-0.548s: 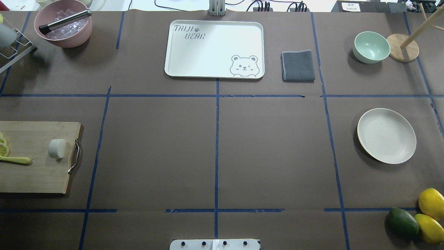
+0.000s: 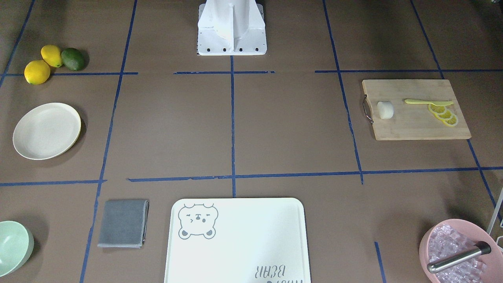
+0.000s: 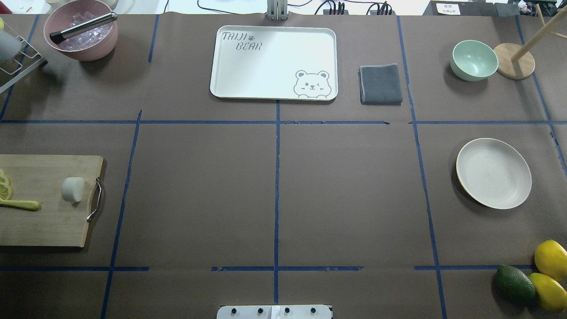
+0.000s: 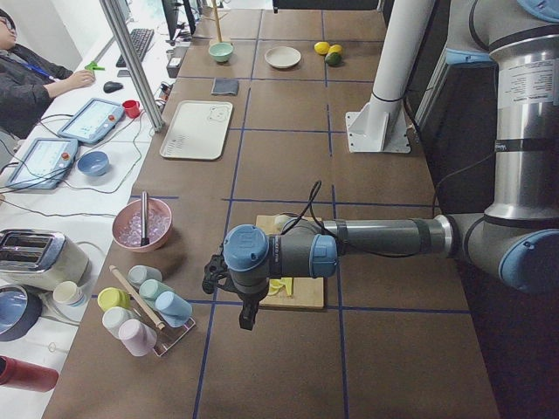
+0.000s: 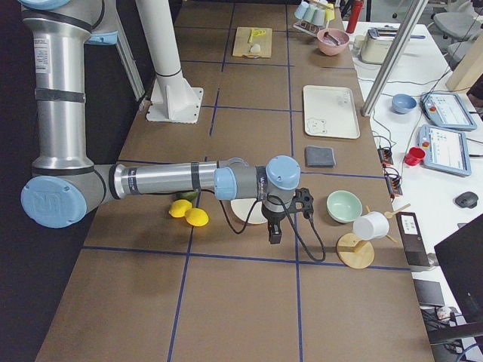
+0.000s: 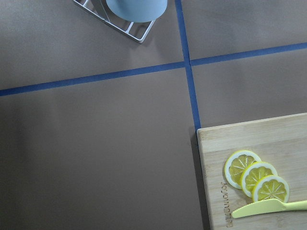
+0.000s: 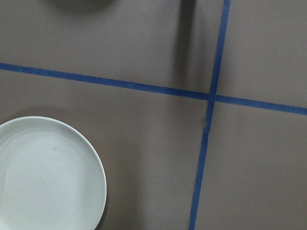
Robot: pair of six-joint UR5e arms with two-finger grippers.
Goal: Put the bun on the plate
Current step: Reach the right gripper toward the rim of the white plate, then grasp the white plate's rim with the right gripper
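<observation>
The plate's rim (image 2: pixel 14 135) (image 7: pixel 106 188), on the side farthest from the wooden cutting board, is next for my right gripper to go to and close on.
The bun (image 3: pixel 73 189) is a small white stub lying on a wooden cutting board (image 3: pixel 44 226) at the table's left, next to the board's metal handle; it also shows in the front view (image 2: pixel 385 109). The plate (image 3: pixel 493 173) is round, cream-white and bare, far off at the right (image 2: pixel 46 131). My left gripper (image 4: pixel 247 314) shows only in the left side view, hovering off the board's lemon-slice end; I cannot tell if it is open or shut. My right gripper (image 5: pixel 273 230) shows only in the right side view, near the plate (image 7: pixel 48 172); its state I cannot tell either.
Lemon slices (image 6: pixel 256 176) and a yellow knife (image 2: pixel 428 102) share the board. A bear-printed tray (image 3: pixel 273 62), grey cloth (image 3: pixel 380 84), mint bowl (image 3: pixel 474 60), wooden stand (image 3: pixel 514 60) and pink ice bowl (image 3: pixel 81 31) line the far side. Lemons and an avocado (image 3: pixel 514 283) lie near right. A person (image 4: pixel 26 78) sits beyond a cup rack (image 4: pixel 144 305).
</observation>
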